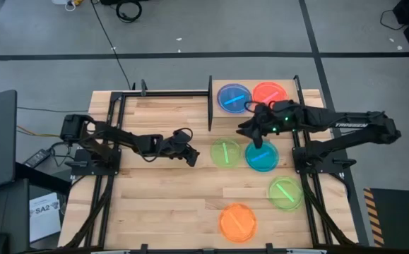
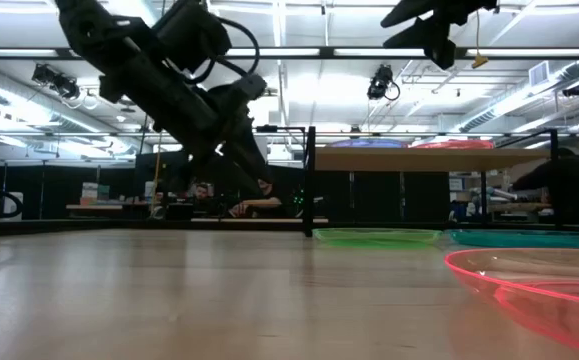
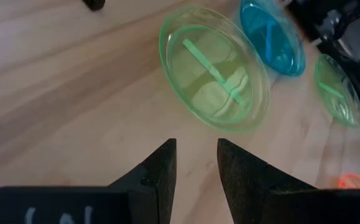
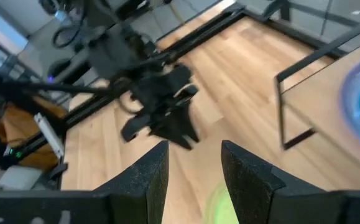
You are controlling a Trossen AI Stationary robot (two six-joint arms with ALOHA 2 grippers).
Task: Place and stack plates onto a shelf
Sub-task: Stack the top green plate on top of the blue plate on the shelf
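The robot's left gripper needs to next close on the rim [image 1: 212, 154] [image 3: 174, 88] of the green plate beside the blue plate on the tabletop, at the side opposite that blue plate.
Two plates lie on the raised light-wood shelf [image 1: 289, 106] at the table's far right: a blue one [image 1: 233, 97] and a pink-red one [image 1: 270, 92]. On the tabletop lie a green plate [image 1: 225, 152], a blue plate [image 1: 261, 156], a second green plate [image 1: 285, 192] and an orange plate [image 1: 237, 221]. My left gripper [image 1: 192, 159] hovers just left of the first green plate [image 3: 214, 78], open by a narrow gap [image 3: 195, 146] and empty. My right gripper [image 1: 246, 130] is raised at the shelf's near edge, above the green and blue plates, open [image 4: 194, 148] and empty.
A bare black metal frame [image 1: 162, 93] stands on the table's far left, beside the shelf. Black rails run along both table sides [image 1: 102, 197]. The left half of the tabletop [image 1: 162, 204] holds no plates. People sit in the room beyond the table [image 2: 254, 200].
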